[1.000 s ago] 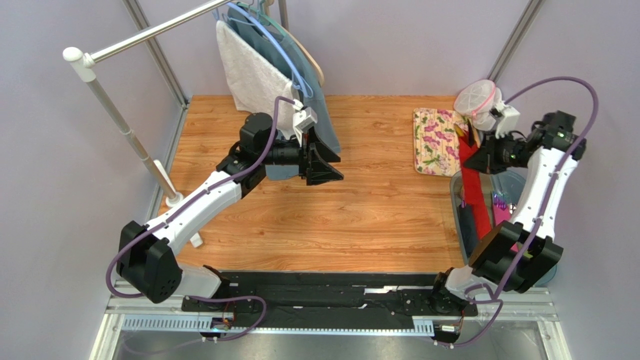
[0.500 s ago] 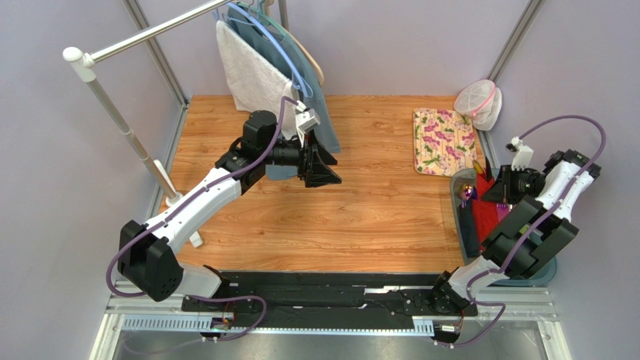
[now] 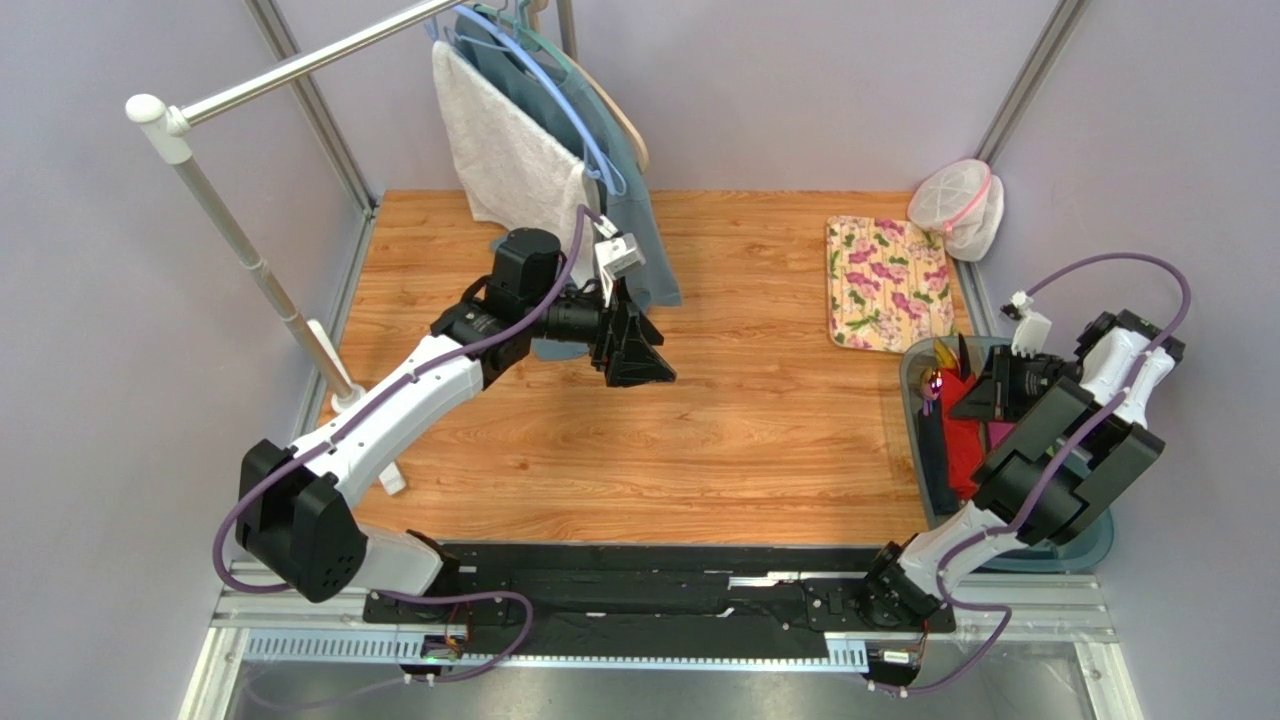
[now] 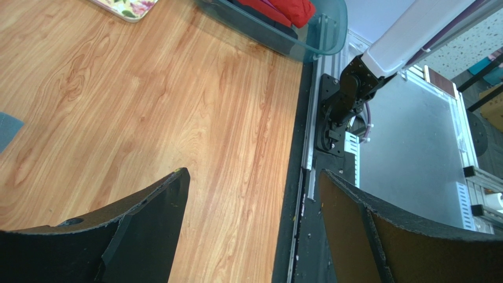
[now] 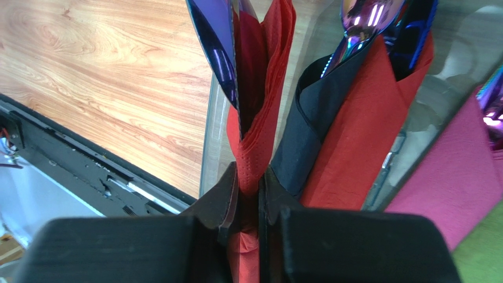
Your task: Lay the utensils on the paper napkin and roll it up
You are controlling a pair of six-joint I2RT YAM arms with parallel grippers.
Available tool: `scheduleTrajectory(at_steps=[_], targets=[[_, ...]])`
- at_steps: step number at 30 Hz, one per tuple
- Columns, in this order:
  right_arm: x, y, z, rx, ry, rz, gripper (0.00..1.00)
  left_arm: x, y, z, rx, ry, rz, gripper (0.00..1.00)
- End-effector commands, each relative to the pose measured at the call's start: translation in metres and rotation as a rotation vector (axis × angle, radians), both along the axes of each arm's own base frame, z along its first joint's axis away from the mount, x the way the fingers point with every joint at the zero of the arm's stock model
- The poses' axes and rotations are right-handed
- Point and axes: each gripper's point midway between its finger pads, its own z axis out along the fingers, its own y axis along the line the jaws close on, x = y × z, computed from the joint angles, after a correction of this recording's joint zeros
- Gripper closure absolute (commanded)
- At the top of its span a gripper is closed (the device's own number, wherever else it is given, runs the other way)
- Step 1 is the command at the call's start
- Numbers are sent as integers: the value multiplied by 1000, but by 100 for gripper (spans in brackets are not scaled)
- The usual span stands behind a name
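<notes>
My right gripper is going to drop the red napkin roll between the clear bin's table-side and the red-and-black roll (image 3: 930, 455) (image 5: 264, 154).
My right gripper (image 5: 250, 186) is shut on the narrow red napkin roll (image 5: 260, 118). An iridescent purple utensil (image 5: 215, 41) sticks out of the roll's far end. From above, the right gripper (image 3: 977, 398) holds the roll over the clear bin (image 3: 912, 428) at the table's right edge. My left gripper (image 3: 639, 348) is open and empty, hovering over the bare wood mid-table. In its wrist view the left gripper (image 4: 254, 177) has its jaws wide apart above the table's near edge.
In the bin lie a black roll (image 5: 354, 135) with a shiny spoon (image 5: 363, 17), a red roll, a pink roll (image 5: 448, 194) and a green one (image 5: 481, 259). A floral board (image 3: 887, 282) and a mesh bag (image 3: 959, 203) lie back right. Towels on hangers (image 3: 526, 143) hang behind the left arm.
My right arm has swung from beside the floral board back and down to the bin, carrying the red roll. My left gripper has dropped slightly and turned.
</notes>
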Motion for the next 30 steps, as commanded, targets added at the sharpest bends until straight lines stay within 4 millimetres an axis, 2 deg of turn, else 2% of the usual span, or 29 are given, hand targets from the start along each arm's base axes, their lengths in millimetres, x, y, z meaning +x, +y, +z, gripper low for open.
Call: scheduleTrajectory(at_steps=[1, 17, 30], targets=[[-22, 34, 8, 187, 109, -36, 100, 2, -1, 11, -5, -54, -16, 12], [-17, 43, -24, 290, 147, -64, 100, 3, -2, 6, 5, -39, -19, 12], [-12, 33, -50, 238, 134, -60, 99, 6, -2, 4, 15, -44, -14, 12]])
